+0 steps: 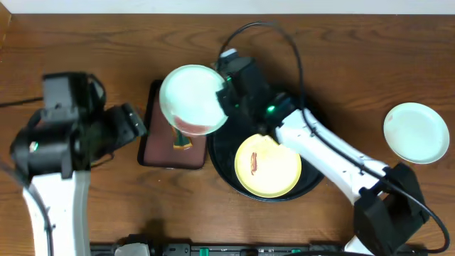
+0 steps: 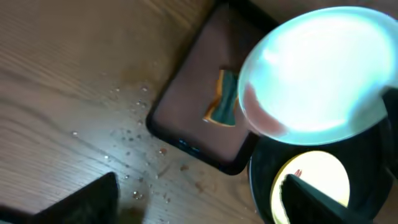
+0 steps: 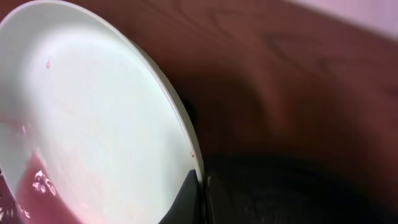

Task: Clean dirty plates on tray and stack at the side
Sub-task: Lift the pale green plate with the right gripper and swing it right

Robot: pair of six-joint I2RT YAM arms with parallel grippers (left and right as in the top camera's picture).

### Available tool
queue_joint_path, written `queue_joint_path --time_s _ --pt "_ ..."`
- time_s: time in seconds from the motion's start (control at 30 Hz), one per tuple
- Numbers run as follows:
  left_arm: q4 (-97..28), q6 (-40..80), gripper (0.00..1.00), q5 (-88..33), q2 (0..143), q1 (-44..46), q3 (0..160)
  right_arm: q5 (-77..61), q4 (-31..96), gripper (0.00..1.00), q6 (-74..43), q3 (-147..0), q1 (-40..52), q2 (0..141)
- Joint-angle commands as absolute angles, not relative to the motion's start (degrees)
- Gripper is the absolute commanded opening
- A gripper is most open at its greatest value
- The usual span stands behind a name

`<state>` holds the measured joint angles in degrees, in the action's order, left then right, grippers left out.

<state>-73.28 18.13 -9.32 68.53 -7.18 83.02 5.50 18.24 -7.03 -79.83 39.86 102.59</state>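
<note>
Right gripper will release the pale mint-blue plate on the table, just on the near side [image 1: 416,180] of the other plate.
My right gripper [image 1: 229,96] is shut on the rim of a pale mint-blue plate [image 1: 192,98] and holds it tilted above the dark brown rectangular tray [image 1: 149,142]. Red-brown liquid pools at the plate's low edge [image 3: 37,183]. The fingers pinch the rim in the right wrist view [image 3: 200,193]. A pale yellow plate [image 1: 267,166] with a red smear lies in the round black tray [image 1: 220,160]. Another mint-blue plate [image 1: 416,132] lies on the table at the far right. My left gripper [image 2: 199,205] is open and empty over the table, left of the brown tray.
A small orange and green sponge [image 2: 224,99] lies in the brown rectangular tray [image 2: 186,93], partly under the held plate [image 2: 317,68]. Water drops [image 2: 134,134] and crumbs are scattered on the wood next to that tray. A black cable [image 1: 270,32] arcs over the right arm.
</note>
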Motion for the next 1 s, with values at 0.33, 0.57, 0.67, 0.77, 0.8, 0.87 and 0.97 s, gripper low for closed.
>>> queue_joint_path --time_s 0.33,0.57,0.67,0.77,0.8,0.87,0.97 --pt "-74.61 17.58 0.87 -5.50 58.92 -8.82 83.61 42.17 5.54 0.01 33.80 -79.92 54.50 101.91" --pt "-74.61 17.58 0.87 -5.52 59.13 -8.82 83.59 48.93 1.06 0.01 44.27 -79.92 57.80 101.91" --pt "-74.61 17.58 0.87 -5.50 59.13 -8.82 83.59 51.22 -1.98 0.01 49.30 -79.92 58.70 101.91" --pt "-74.61 17.58 0.87 -5.50 59.13 -8.82 83.59 51.20 -2.61 0.01 51.18 -79.92 59.31 101.91" --pt "-74.61 17.58 0.87 -5.50 59.16 -8.82 83.59 51.20 -2.61 0.01 51.55 -79.92 59.35 101.91" --pt "-74.61 17.58 0.87 -5.50 59.16 -8.82 83.59 51.20 -2.66 0.01 51.55 -79.92 59.35 101.91" --pt "-74.61 17.58 0.87 -5.50 59.16 -8.82 83.59 51.20 -3.11 0.01 52.66 -79.92 59.37 101.91"
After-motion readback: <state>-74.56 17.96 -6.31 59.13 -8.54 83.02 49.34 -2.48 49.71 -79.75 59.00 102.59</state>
